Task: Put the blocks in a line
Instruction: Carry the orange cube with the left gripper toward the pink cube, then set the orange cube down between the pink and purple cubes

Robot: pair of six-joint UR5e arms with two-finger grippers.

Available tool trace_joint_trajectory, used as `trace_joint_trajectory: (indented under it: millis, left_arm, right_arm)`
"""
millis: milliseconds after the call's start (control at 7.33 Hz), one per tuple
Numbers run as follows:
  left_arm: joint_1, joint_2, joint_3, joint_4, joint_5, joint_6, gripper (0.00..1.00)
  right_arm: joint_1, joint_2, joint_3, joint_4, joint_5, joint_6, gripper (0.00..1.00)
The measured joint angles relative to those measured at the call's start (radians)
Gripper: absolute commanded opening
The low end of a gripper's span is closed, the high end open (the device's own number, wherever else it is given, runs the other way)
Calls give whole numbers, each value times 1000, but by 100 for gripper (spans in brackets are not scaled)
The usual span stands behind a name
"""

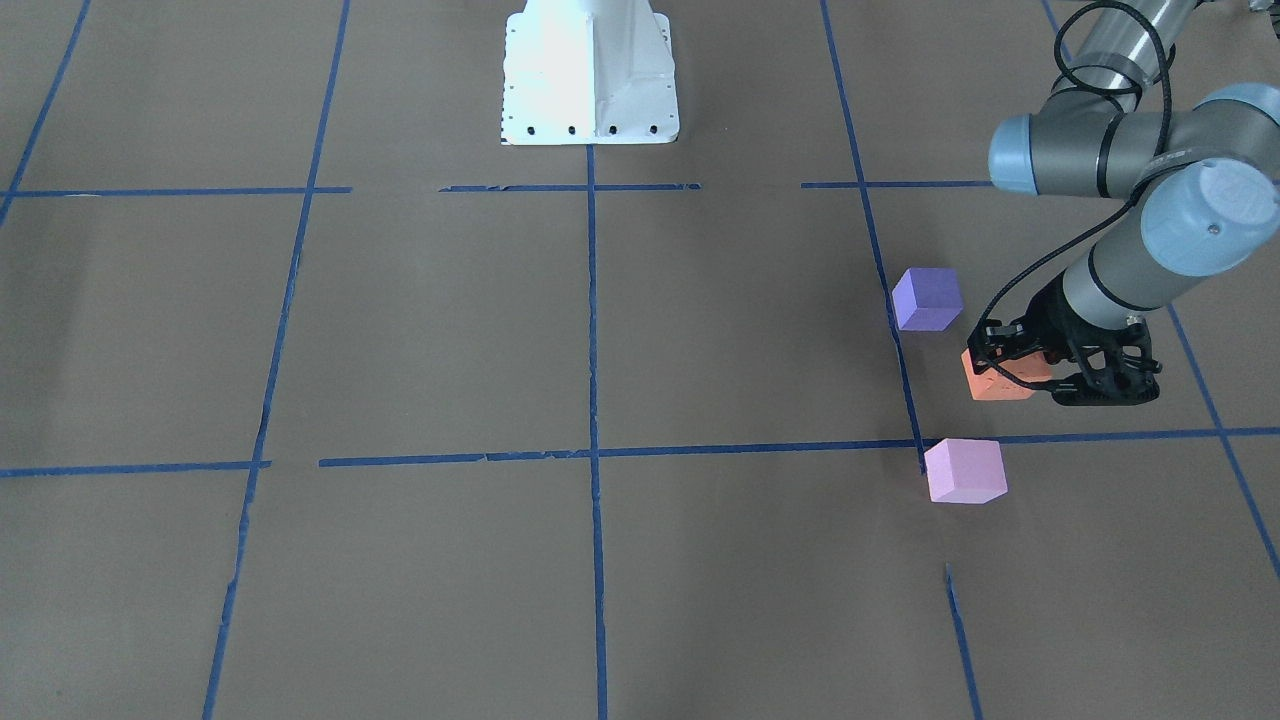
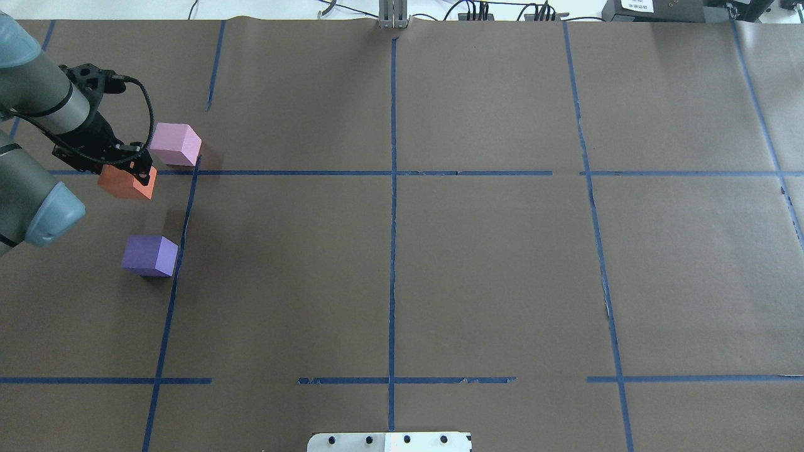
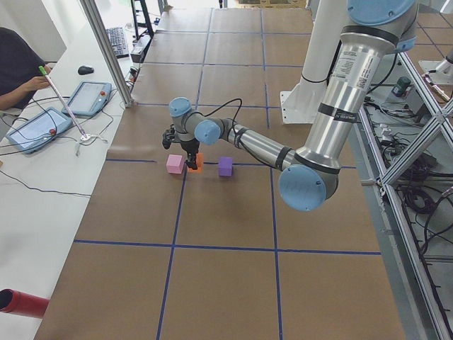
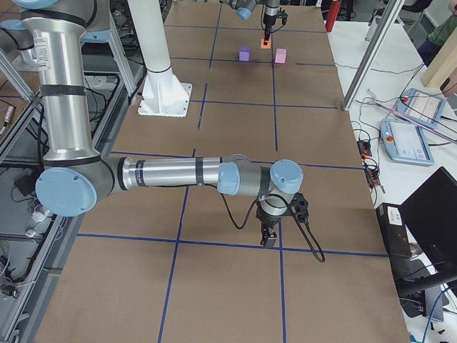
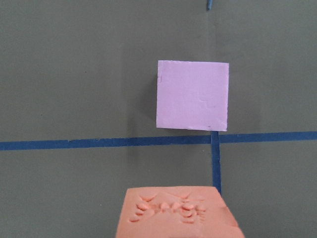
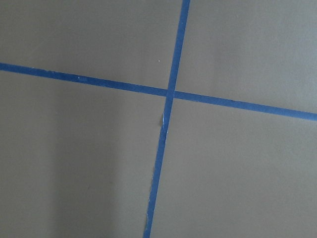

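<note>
Next, my left gripper lets go of the orange block on the table (image 1: 955,380) (image 5: 173,206) between the violet-purple block and the pink block.
My left gripper (image 1: 1030,372) is shut on the orange block (image 1: 1000,384), low over the brown table on my left side. In the overhead view the orange block (image 2: 122,183) sits between the pale pink block (image 2: 176,144) beyond it and the violet-purple block (image 2: 149,255) nearer my base. The three are roughly in a row but apart. The left wrist view shows the dented top of the orange block (image 5: 176,213) at the bottom and the pink block (image 5: 193,95) ahead, just past a blue tape line. My right gripper (image 4: 270,239) hangs over a tape crossing far from the blocks; I cannot tell whether it is open or shut.
Blue tape lines (image 2: 392,172) divide the brown paper table into squares. The white robot base (image 1: 590,75) stands at the table's middle edge. An operator's side table with tablets (image 3: 42,127) runs along the far side.
</note>
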Motion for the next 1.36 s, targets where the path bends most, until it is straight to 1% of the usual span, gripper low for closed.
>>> trace_joint_trajectory:
  millis: [409, 955, 1227, 1364]
  left_arm:
    - [49, -15, 54, -36, -8, 1, 32]
    - [67, -28, 95, -74, -10, -1, 33]
    - [68, -31, 101, -79, -16, -1, 40]
    - [68, -31, 106, -83, -20, -2, 42]
  right_arm:
    - [0, 0, 0, 0, 0, 0, 100]
    - [0, 0, 0, 0, 0, 0, 100]
    - [0, 0, 0, 0, 0, 0, 100]
    - [0, 0, 0, 0, 0, 0, 100]
